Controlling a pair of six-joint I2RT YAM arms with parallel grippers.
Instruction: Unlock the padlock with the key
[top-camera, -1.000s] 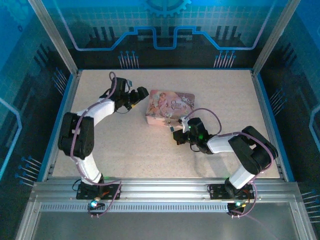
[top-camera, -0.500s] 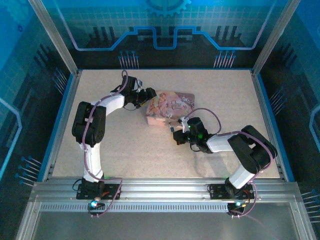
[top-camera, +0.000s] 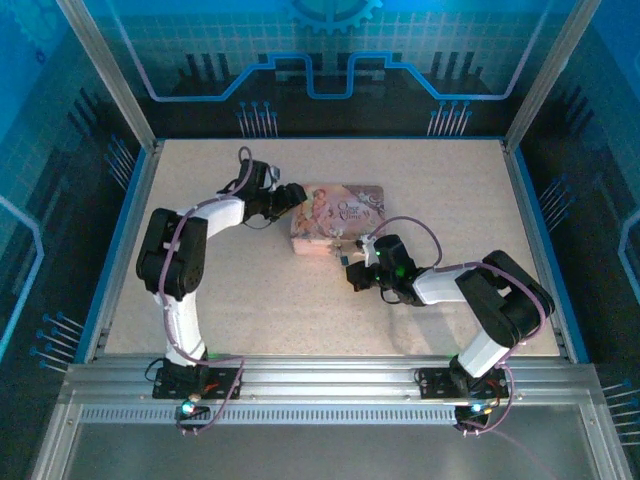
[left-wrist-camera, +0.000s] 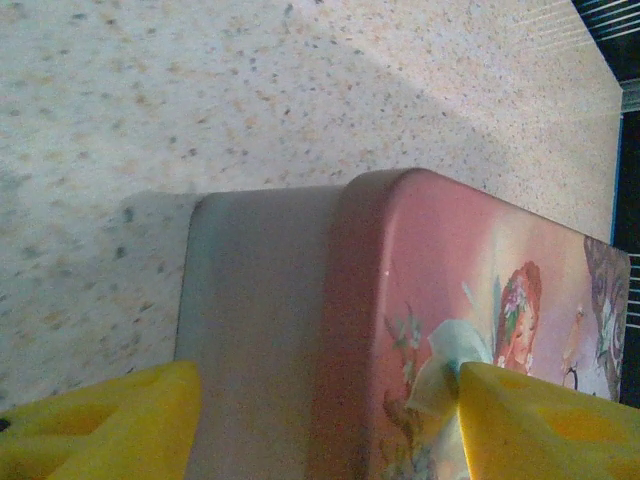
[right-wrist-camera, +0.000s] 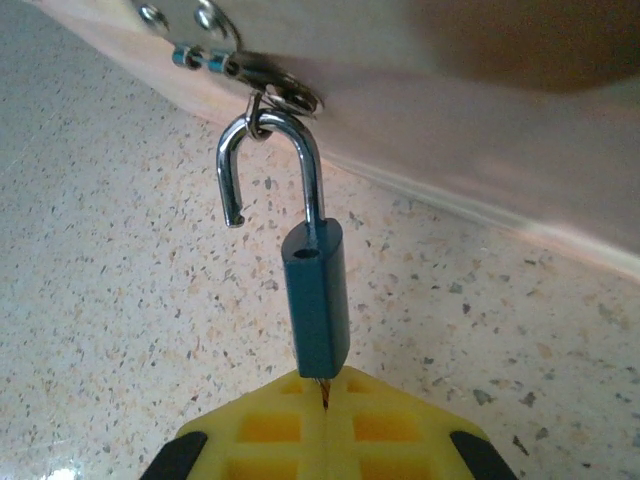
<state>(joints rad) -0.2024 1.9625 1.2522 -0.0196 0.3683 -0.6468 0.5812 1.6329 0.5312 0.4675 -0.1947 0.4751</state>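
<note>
The padlock's open shackle still hangs through the hasp's ring while the robot's right gripper holds only the key, so the robot should take the shackle itself (right-wrist-camera: 312, 178).
The padlock (right-wrist-camera: 315, 300), small with a dark blue body, hangs by its shackle (right-wrist-camera: 270, 150) from the ring on the pink tin's hasp. One shackle end stands free of the body's hole. The key (right-wrist-camera: 323, 388) shows as a thin brassy sliver entering the padlock's underside. My right gripper (right-wrist-camera: 325, 392) is shut on it, yellow fingers pressed together. From above, the right gripper (top-camera: 354, 266) sits at the tin's near edge beside the padlock (top-camera: 345, 256). My left gripper (left-wrist-camera: 328, 390) is open and straddles the tin's left end, also seen from above as the left gripper (top-camera: 292, 196).
The pink picture-printed tin (top-camera: 340, 213) lies mid-table, its corner (left-wrist-camera: 400, 260) between the left fingers (left-wrist-camera: 110, 420). The speckled tabletop (top-camera: 270, 290) has free room in front and to the right. Blue side rails (top-camera: 540, 240) and dark walls printed with blue circuit patterns bound the workspace.
The left arm swung right until its open gripper reached the tin's left end, and the tin shifted slightly. The right gripper stayed at the padlock.
</note>
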